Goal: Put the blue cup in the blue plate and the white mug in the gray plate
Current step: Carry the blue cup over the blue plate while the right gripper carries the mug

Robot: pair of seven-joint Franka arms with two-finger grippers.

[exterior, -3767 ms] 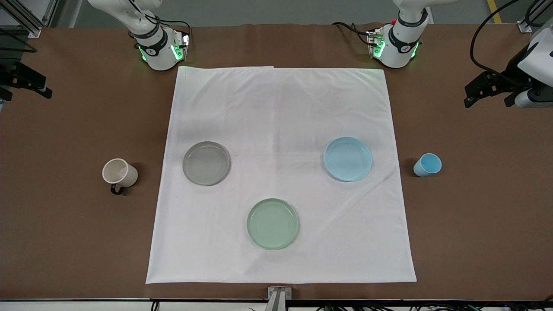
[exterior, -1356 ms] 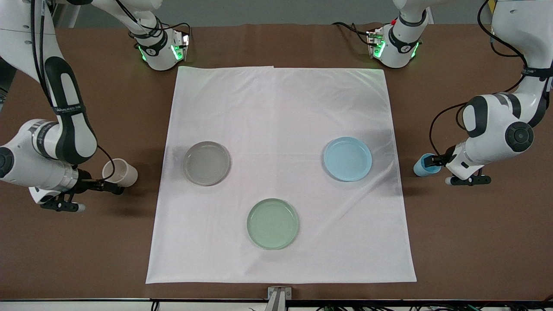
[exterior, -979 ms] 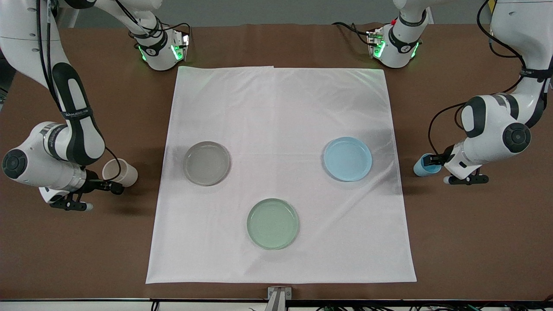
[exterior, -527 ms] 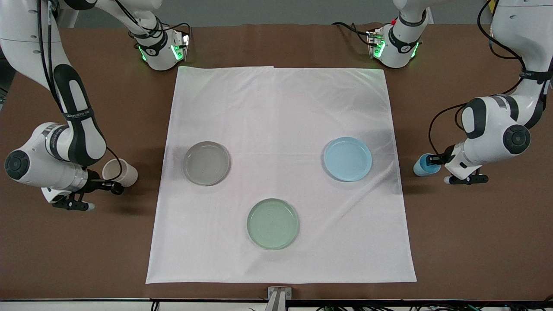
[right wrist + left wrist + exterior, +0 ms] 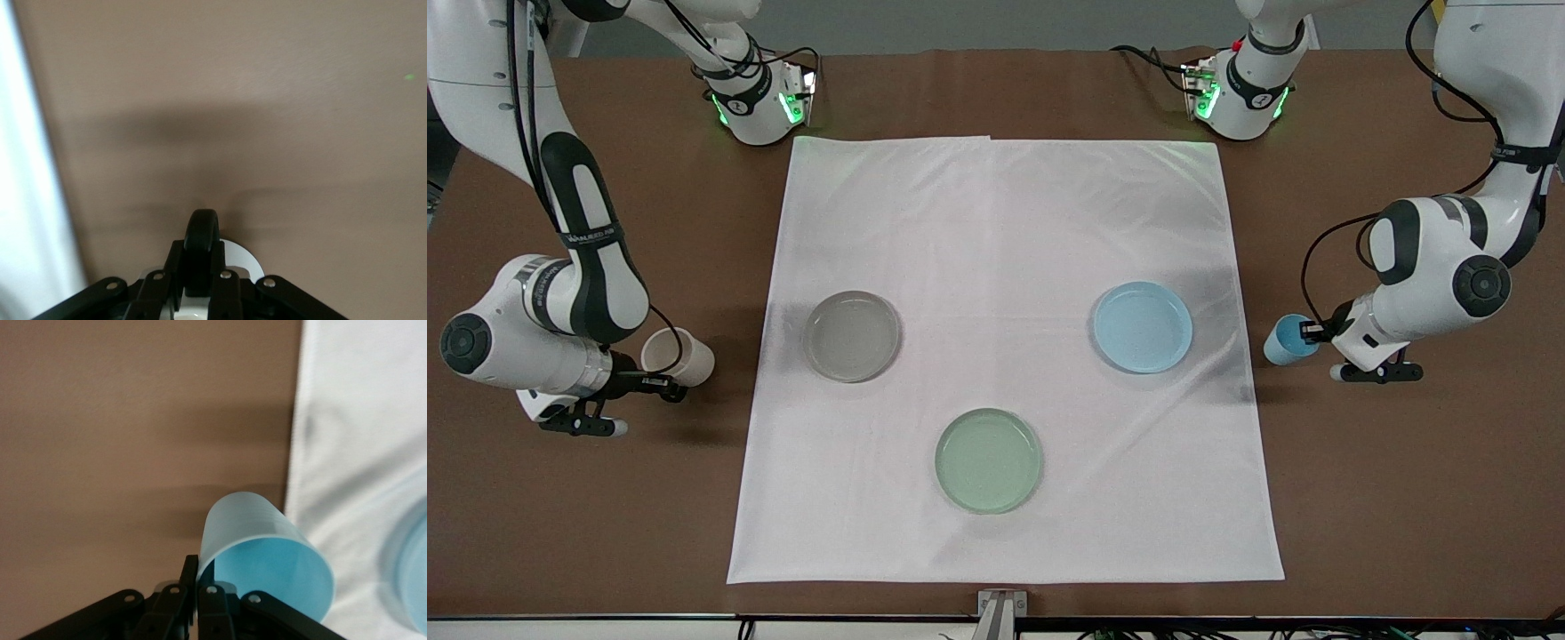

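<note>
My right gripper is going to let go of the white mug so that it stands upright on the middle of the gray plate (image 5: 851,332).
My left gripper (image 5: 1309,331) is shut on the rim of the blue cup (image 5: 1284,340) and holds it upright, low over the brown table, beside the cloth at the left arm's end. In the left wrist view the fingers (image 5: 192,577) pinch the wall of the cup (image 5: 267,550). The blue plate (image 5: 1143,326) lies on the cloth close by. My right gripper (image 5: 660,385) is shut on the black handle (image 5: 202,243) of the white mug (image 5: 679,356), over the brown table at the right arm's end. The gray plate (image 5: 852,335) lies on the cloth beside it.
A pale green plate (image 5: 988,460) lies on the white cloth (image 5: 1005,222), nearer the front camera than the other two plates. The two robot bases (image 5: 756,98) stand along the table's back edge. Brown table surrounds the cloth.
The left gripper has carried the blue cup a little toward the blue plate. The right gripper has shifted the white mug slightly toward the cloth. The plates have not moved.
</note>
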